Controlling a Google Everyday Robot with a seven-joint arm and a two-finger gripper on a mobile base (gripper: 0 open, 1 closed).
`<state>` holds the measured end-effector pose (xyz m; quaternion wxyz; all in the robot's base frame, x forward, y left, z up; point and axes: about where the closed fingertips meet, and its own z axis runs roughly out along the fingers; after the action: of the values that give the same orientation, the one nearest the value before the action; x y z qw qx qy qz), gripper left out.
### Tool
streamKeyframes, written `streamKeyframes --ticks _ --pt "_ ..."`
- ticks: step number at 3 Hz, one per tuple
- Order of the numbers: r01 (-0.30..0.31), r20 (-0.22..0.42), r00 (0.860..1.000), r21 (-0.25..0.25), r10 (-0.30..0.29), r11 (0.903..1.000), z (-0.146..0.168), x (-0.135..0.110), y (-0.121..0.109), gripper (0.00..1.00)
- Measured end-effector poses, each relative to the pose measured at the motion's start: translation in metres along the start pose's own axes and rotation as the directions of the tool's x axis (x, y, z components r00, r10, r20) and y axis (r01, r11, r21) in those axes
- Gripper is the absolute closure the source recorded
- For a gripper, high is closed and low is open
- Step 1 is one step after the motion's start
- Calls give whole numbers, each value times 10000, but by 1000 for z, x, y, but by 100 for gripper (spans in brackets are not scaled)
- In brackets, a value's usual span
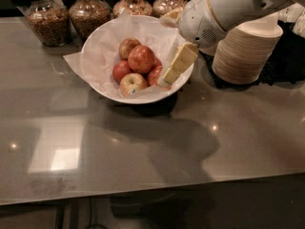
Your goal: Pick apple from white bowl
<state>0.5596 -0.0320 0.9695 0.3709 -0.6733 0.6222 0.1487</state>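
Observation:
The robot's gripper will close around the glossy red-orange apple (143,59), the largest one, which lies on top in the middle of the white bowl.
The white bowl (102,49), wide and lined with crinkled white paper, stands at the back middle of the grey table. It holds several apples. The largest, a glossy red-orange apple (141,58), lies on top in the middle. A pale red and yellow apple (133,84) lies in front of it, and smaller red apples (121,70) lie around it. My gripper (166,80) hangs from the white arm (224,8) and reaches down over the bowl's right rim. Its tip is just right of the apples and covers part of one small red apple.
Several glass jars of grains (44,20) stand along the back edge behind the bowl. A tall stack of small disposable bowls (245,51) stands on a dark mat right of the bowl, under the arm. The table's front edge (152,191) runs across the bottom.

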Motion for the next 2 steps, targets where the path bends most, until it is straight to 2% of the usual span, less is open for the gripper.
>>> streamKeyframes --ticks 2 --pt "-98 862 9962 -111 107 9999 26 -8 -15 6"
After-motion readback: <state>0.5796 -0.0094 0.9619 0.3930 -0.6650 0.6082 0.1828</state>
